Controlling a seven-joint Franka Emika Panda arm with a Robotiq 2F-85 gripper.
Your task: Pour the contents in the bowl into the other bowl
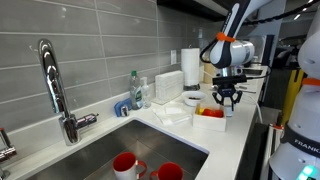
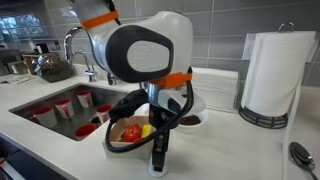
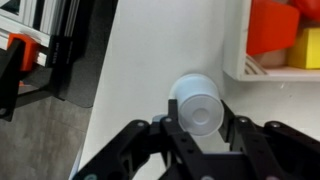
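Observation:
I should release the white cup from my gripper inside the low squarish box [image 1: 203,108], toward the side of the box that is nearest the tiled wall.
My gripper [image 3: 198,120] points down at the counter, and its fingers press both sides of a small white round cup [image 3: 197,98] that stands there. The gripper also shows in both exterior views [image 1: 226,100] [image 2: 160,158]. Right beside it sits a low squarish box [image 1: 210,114] holding red and yellow pieces; it also shows in an exterior view [image 2: 127,134] and at the top right of the wrist view [image 3: 272,38]. A round white bowl [image 1: 192,99] rests on the counter behind it; in an exterior view [image 2: 188,120] its contents look dark.
A steel sink [image 1: 100,150] holds several red mugs [image 1: 125,165]. Nearby are a faucet [image 1: 55,85], a soap bottle [image 1: 135,90], folded napkins [image 1: 172,114] and a paper towel roll [image 2: 272,75]. The counter's edge [image 3: 88,100] runs just left of the cup.

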